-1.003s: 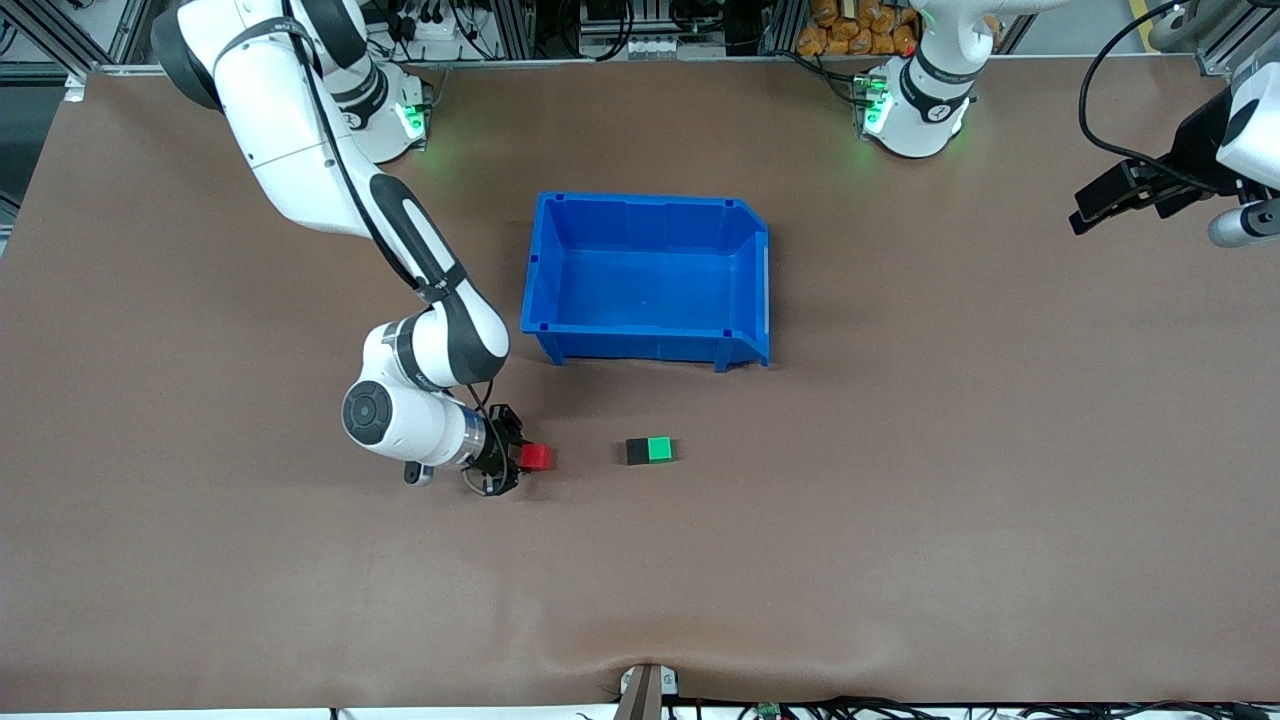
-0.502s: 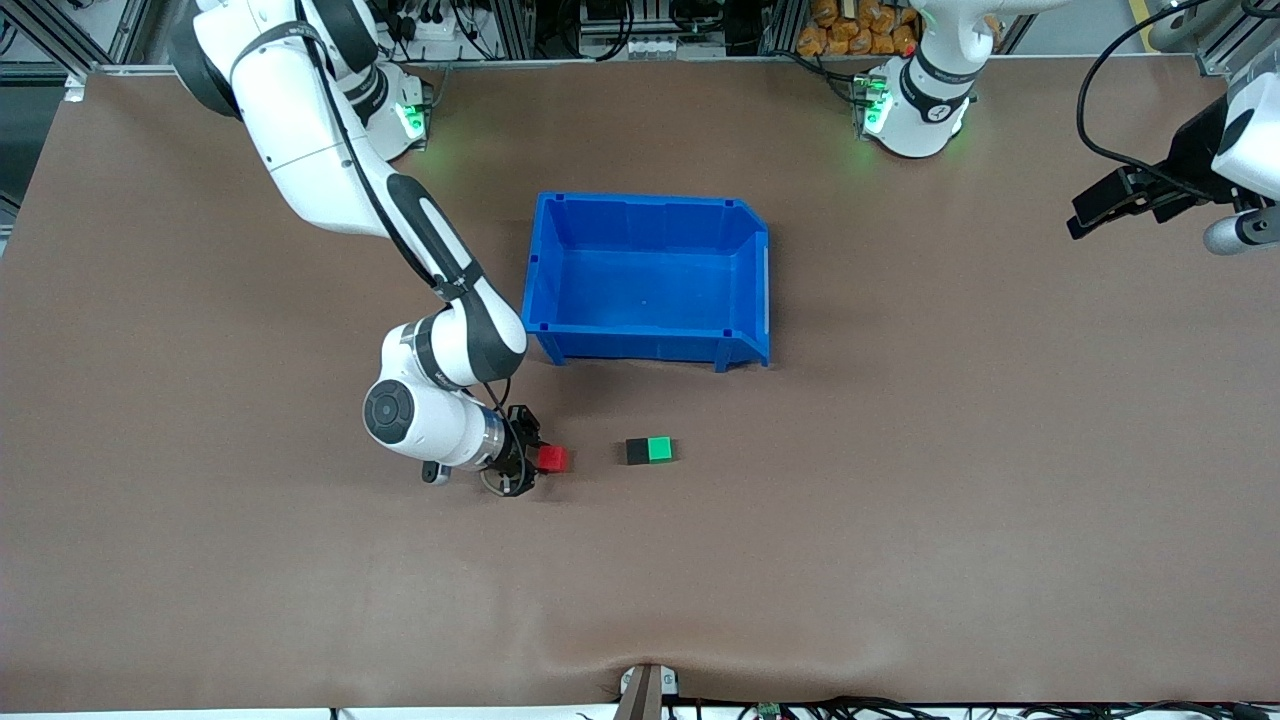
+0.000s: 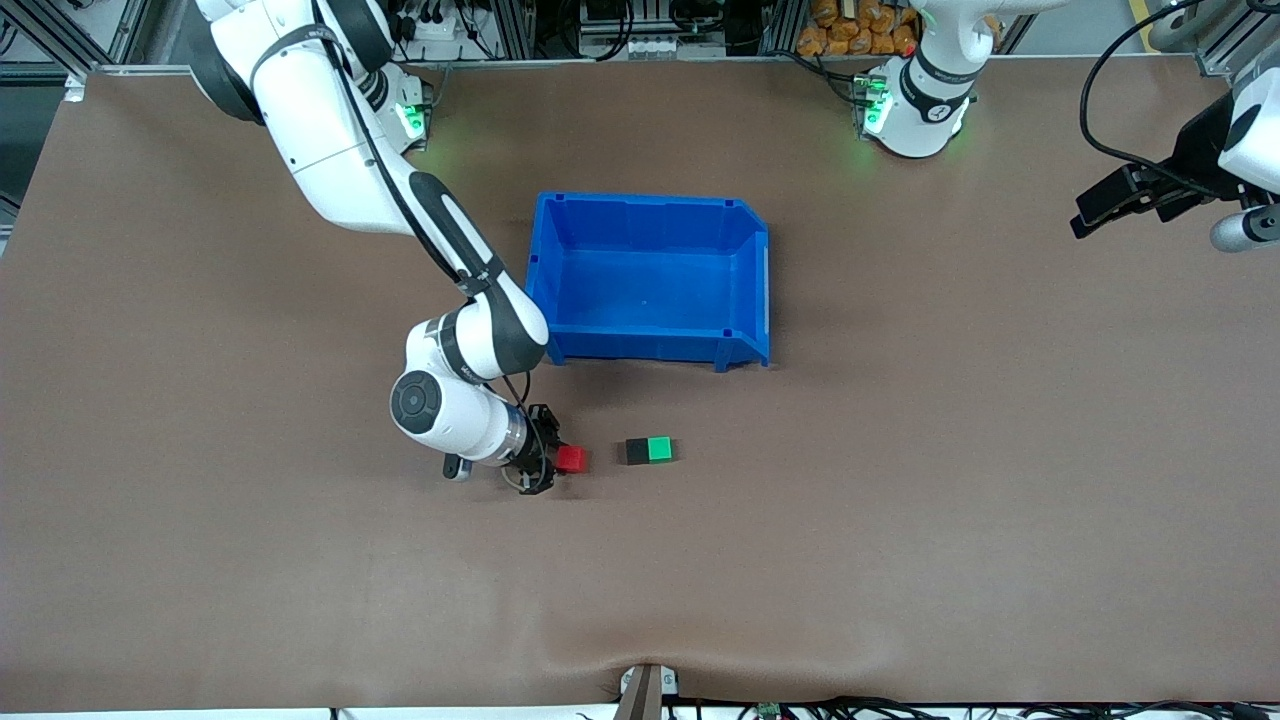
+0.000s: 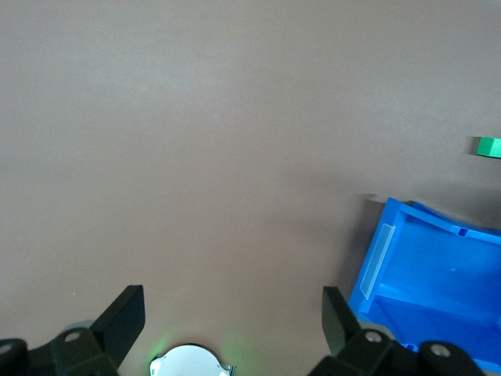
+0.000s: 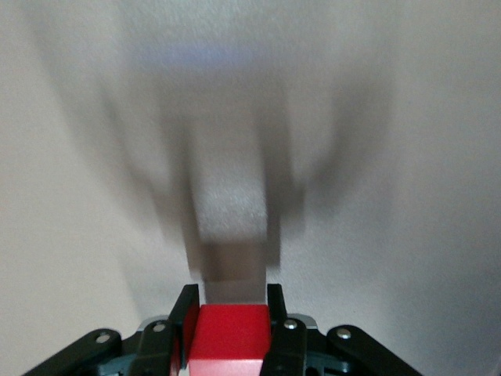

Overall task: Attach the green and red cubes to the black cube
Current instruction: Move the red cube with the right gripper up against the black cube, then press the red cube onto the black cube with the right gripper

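Note:
My right gripper needs to release the red cube against the black cube's bare side (image 3: pixel 614 456), opposite the green cube.
My right gripper (image 3: pixel 560 460) is shut on the red cube (image 3: pixel 571 459), holding it low over the table between the right arm's end and the cube pair. In the right wrist view the red cube (image 5: pixel 229 332) sits clamped between the two black fingers (image 5: pixel 188 317). The black cube (image 3: pixel 637 451) and the green cube (image 3: pixel 659 449) lie on the table touching side by side, nearer the front camera than the bin. A sliver of the green cube (image 4: pixel 489 146) shows in the left wrist view. My left gripper (image 4: pixel 233 312) is open with nothing between its fingers, waiting high at the left arm's end of the table.
A blue bin (image 3: pixel 745 260) stands mid-table, farther from the front camera than the cubes, with nothing in it; its corner (image 4: pixel 391 258) shows in the left wrist view. Both arm bases stand along the table's edge farthest from the front camera. Brown tabletop lies all around the cubes.
The right arm has carried the red cube sideways toward the black and green pair. The left arm has barely shifted. The cube pair has not moved.

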